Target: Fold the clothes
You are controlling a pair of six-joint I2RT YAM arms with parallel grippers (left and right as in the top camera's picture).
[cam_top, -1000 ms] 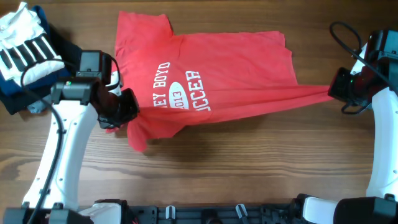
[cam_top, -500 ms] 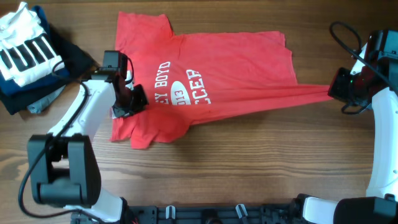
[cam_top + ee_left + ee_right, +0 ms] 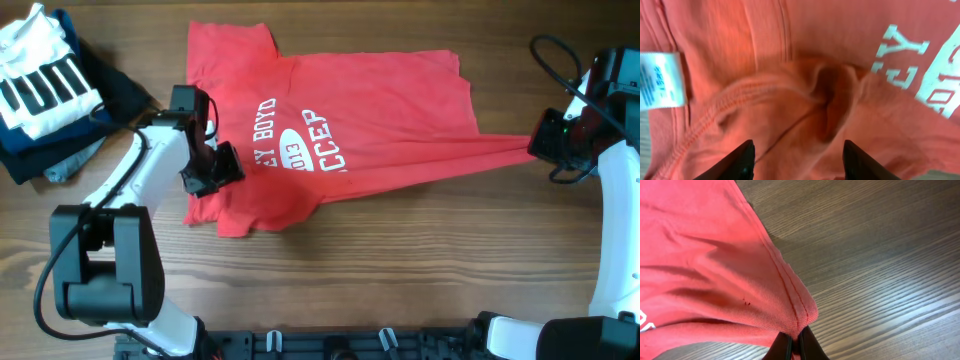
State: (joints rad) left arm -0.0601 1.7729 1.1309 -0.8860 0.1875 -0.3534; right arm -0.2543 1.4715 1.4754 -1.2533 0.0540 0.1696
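Observation:
My left gripper should pinch the raised fold [image 3: 836,102] of the red T-shirt's near edge, which lies bunched beneath it while it is open, and lift that edge taut before folding.
The red T-shirt [image 3: 380,110] with white lettering lies spread on the wooden table, its chest print facing up. My left gripper [image 3: 216,168] hovers over the shirt's left side, open. In the left wrist view its fingertips [image 3: 743,159] stand apart over bunched red cloth [image 3: 830,95] without pinching it, and a white care label [image 3: 661,80] shows at the left. My right gripper [image 3: 536,147] is shut on the shirt's stretched-out right corner. In the right wrist view the red hem [image 3: 790,300] is pinched between the closed fingers of that gripper [image 3: 796,346].
A pile at the table's far left holds a white black-striped garment [image 3: 40,82] on top of navy folded clothes [image 3: 35,155]. Bare wood [image 3: 420,270] runs along the front of the table. The right arm's cable [image 3: 555,60] loops at the right edge.
My left gripper has moved down and slightly right onto the shirt and opened, letting go of the cloth. The shirt's lower-left fold has shifted right. The right gripper has stayed put.

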